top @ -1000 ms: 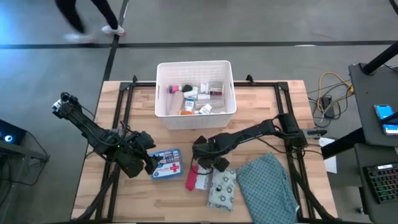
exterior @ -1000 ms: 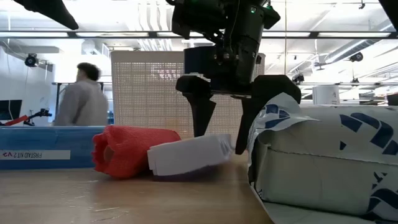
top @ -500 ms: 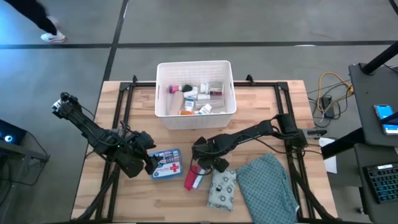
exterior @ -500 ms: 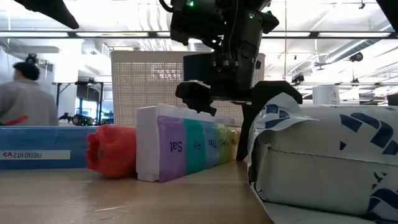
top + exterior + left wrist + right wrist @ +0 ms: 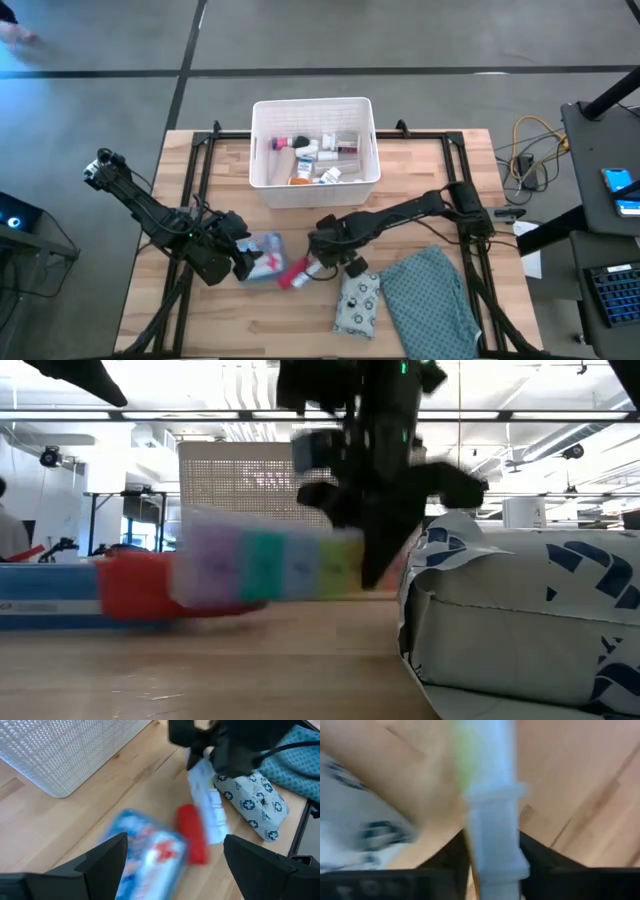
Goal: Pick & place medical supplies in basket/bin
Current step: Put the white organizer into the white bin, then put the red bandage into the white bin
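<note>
My left gripper is to go next to the middle of the red item (image 5: 291,273) (image 5: 192,835) beside the blue first-aid box and close there.
My right gripper (image 5: 322,264) is shut on a white weekly pill organizer (image 5: 265,565) with coloured compartments, near the table's middle. A red item (image 5: 293,273) lies beside the organizer's left end, and past it lies the blue first-aid box (image 5: 258,258), blurred. My left gripper (image 5: 175,865) stands open just left of that box, its fingers wide on either side. The white basket (image 5: 315,150) at the far middle holds several supplies. The patterned pouch (image 5: 357,300) lies flat to the right of the organizer. My right gripper pinches the pill organizer's two long faces (image 5: 492,855) between its two fingers (image 5: 535,852), at the end nearest the pouch. The fingers point down and lie across the organizer. The organizer stands on its long edge and reaches level toward the table's left; whether it is clear of the table, I cannot tell.
A large teal patterned cloth (image 5: 430,295) lies at the near right, beside the pouch. Bare wood shows between the basket's near wall (image 5: 65,750) and the items. A black frame runs along the table's sides.
My right gripper has shut on the pill organizer. The organizer has turned from flat up onto its long edge, then swung toward the table's left. The red item and the blue first-aid box have slid left with it. My left gripper has kept still.
</note>
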